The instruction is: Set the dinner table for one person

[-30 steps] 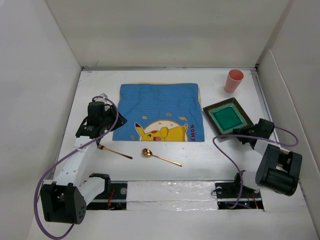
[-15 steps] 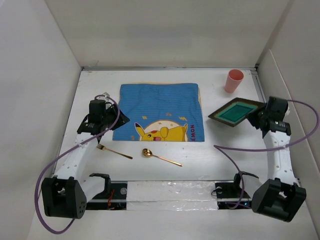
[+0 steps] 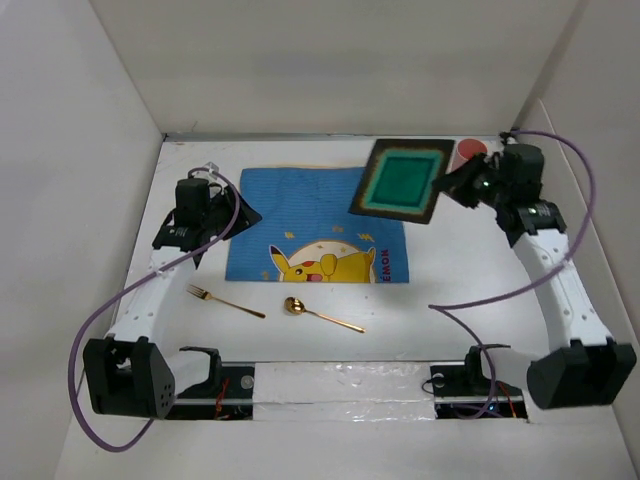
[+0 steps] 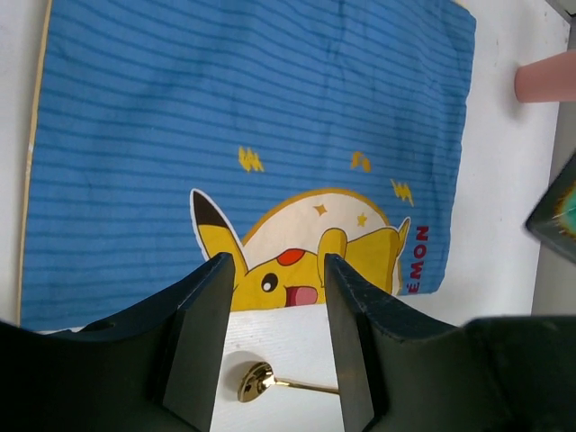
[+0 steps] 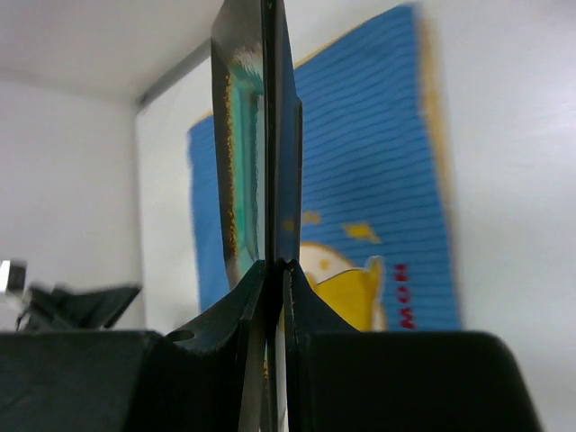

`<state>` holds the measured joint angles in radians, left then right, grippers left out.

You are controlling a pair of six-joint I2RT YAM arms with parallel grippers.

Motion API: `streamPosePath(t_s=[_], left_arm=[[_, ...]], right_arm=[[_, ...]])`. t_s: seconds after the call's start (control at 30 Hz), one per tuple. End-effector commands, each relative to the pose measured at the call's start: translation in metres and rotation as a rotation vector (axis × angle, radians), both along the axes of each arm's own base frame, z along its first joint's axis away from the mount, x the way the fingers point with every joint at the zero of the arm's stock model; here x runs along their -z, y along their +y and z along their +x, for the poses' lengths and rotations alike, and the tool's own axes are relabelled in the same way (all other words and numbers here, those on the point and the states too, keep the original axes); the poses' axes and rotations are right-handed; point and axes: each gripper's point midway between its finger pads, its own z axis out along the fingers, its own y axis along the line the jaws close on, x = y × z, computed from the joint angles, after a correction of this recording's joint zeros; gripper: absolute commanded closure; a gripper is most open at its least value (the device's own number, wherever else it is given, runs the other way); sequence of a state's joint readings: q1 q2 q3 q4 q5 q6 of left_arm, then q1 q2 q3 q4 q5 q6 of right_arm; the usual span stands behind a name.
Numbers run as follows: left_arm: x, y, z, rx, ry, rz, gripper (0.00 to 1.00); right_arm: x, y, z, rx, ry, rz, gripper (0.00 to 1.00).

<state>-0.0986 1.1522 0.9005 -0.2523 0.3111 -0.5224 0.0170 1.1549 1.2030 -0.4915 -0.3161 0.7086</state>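
Observation:
The square dark plate will go down on the blue mat's middle (image 3: 308, 231) from my right gripper, partly covering the yellow cartoon figure.
My right gripper (image 3: 447, 187) is shut on the rim of a square dark plate with a green centre (image 3: 403, 181). It holds the plate in the air over the far right corner of the blue cartoon mat (image 3: 300, 215). In the right wrist view the plate (image 5: 243, 135) stands edge-on between the shut fingers (image 5: 306, 306). My left gripper (image 3: 222, 228) is open and empty over the mat's left edge. A gold fork (image 3: 225, 301) and a gold spoon (image 3: 320, 315) lie on the white table (image 3: 450, 290) in front of the mat. The spoon also shows in the left wrist view (image 4: 256, 382).
A pink cup (image 3: 472, 148) stands at the far right and is partly hidden behind the plate. It also shows in the left wrist view (image 4: 545, 79). White walls bound the table on three sides. The right arm's cable hangs over the right side.
My right gripper has lifted the plate off the table at the right and carried it up and left, over the mat's far right corner. My left arm has moved slightly further back.

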Motion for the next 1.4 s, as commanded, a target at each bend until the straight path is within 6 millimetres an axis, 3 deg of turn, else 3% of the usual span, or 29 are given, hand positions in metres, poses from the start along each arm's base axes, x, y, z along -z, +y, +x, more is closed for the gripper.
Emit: streamPosePath(t_s=[0.0, 0.03, 0.07, 0.1, 0.13, 0.17, 0.23, 0.3, 0.37, 0.43, 0.6, 0.93, 1.03, 1.07, 1.27, 1.37], left_arm=[[-0.041, -0.005, 0.020, 0.033, -0.118, -0.006, 0.58], [-0.045, -0.004, 0.022, 0.031, -0.126, 0.002, 0.58], [-0.054, -0.005, 0.025, 0.035, -0.144, 0.001, 0.58], [-0.054, -0.005, 0.027, 0.035, -0.144, 0.006, 0.58], [-0.055, -0.004, 0.028, 0.034, -0.146, 0.007, 0.58], [-0.059, -0.005, 0.029, 0.034, -0.155, 0.007, 0.58], [-0.060, -0.005, 0.029, 0.033, -0.161, 0.005, 0.58], [-0.059, -0.004, 0.028, 0.027, -0.162, 0.002, 0.58], [-0.056, -0.004, 0.027, 0.027, -0.157, 0.001, 0.58], [-0.053, -0.003, 0.026, 0.021, -0.152, 0.005, 0.58], [-0.044, -0.002, 0.020, 0.018, -0.135, 0.007, 0.58], [-0.030, 0.000, 0.015, 0.020, -0.110, 0.019, 0.58], [-0.027, 0.001, 0.015, 0.018, -0.104, 0.026, 0.58], [-0.024, 0.001, 0.014, 0.019, -0.100, 0.027, 0.58], [-0.021, 0.001, 0.016, 0.014, -0.092, 0.030, 0.58], [-0.020, 0.002, 0.017, 0.013, -0.092, 0.032, 0.58]], right_arm=[[-0.078, 0.094, 0.010, -0.412, -0.327, 0.165, 1.00], [-0.065, 0.105, 0.014, -0.433, -0.321, 0.196, 1.00], [-0.077, 0.116, 0.018, -0.467, -0.390, 0.245, 1.00], [-0.073, 0.127, 0.017, -0.518, -0.390, 0.282, 1.00], [-0.053, 0.142, 0.025, -0.547, -0.347, 0.315, 1.00], [-0.062, 0.152, 0.026, -0.574, -0.392, 0.350, 1.00], [-0.047, 0.176, 0.032, -0.606, -0.379, 0.374, 1.00], [-0.047, 0.190, 0.037, -0.644, -0.388, 0.384, 1.00], [-0.030, 0.208, 0.044, -0.667, -0.353, 0.410, 1.00], [-0.025, 0.213, 0.049, -0.666, -0.368, 0.432, 1.00], [0.017, 0.231, 0.058, -0.635, -0.272, 0.445, 1.00], [0.091, 0.243, 0.069, -0.608, -0.127, 0.416, 1.00], [0.116, 0.241, 0.068, -0.586, -0.071, 0.400, 1.00], [0.135, 0.239, 0.066, -0.580, -0.021, 0.381, 1.00], [0.164, 0.242, 0.057, -0.571, 0.054, 0.325, 1.00], [0.182, 0.239, 0.051, -0.567, 0.106, 0.306, 0.90]])
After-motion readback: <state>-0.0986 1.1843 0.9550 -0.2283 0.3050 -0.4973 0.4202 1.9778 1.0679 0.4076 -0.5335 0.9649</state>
